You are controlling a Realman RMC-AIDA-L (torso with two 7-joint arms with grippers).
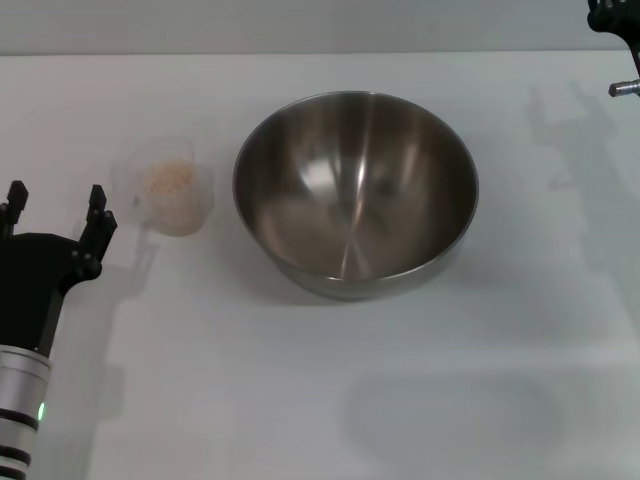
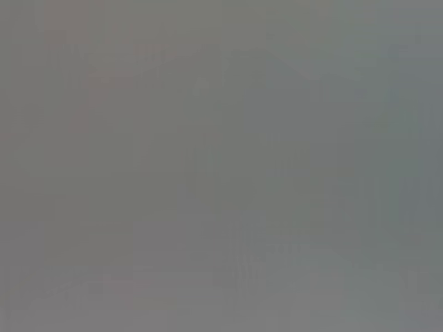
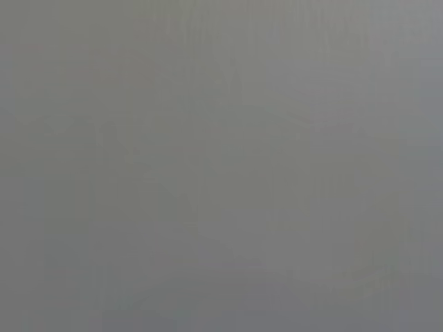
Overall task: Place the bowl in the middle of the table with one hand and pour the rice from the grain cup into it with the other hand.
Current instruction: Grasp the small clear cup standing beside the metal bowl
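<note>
I should grip the grain cup's handle (image 1: 122, 180) with my left gripper, opposite the steel bowl, to pour rice.
In the head view the steel bowl (image 1: 355, 190) stands upright and empty on the white table (image 1: 300, 400), near its middle. The clear grain cup (image 1: 172, 188) stands to the bowl's left, apart from it, with a pale heap of rice (image 1: 170, 185) inside. My left gripper (image 1: 56, 205) is open and empty, low at the left edge, a short way left of the cup. Only a black part of my right gripper (image 1: 612, 18) shows in the top right corner, far from the bowl. Both wrist views show only flat grey.
The table's far edge (image 1: 300, 53) runs along the top of the head view. Arm shadows fall on the table at the right and near the front.
</note>
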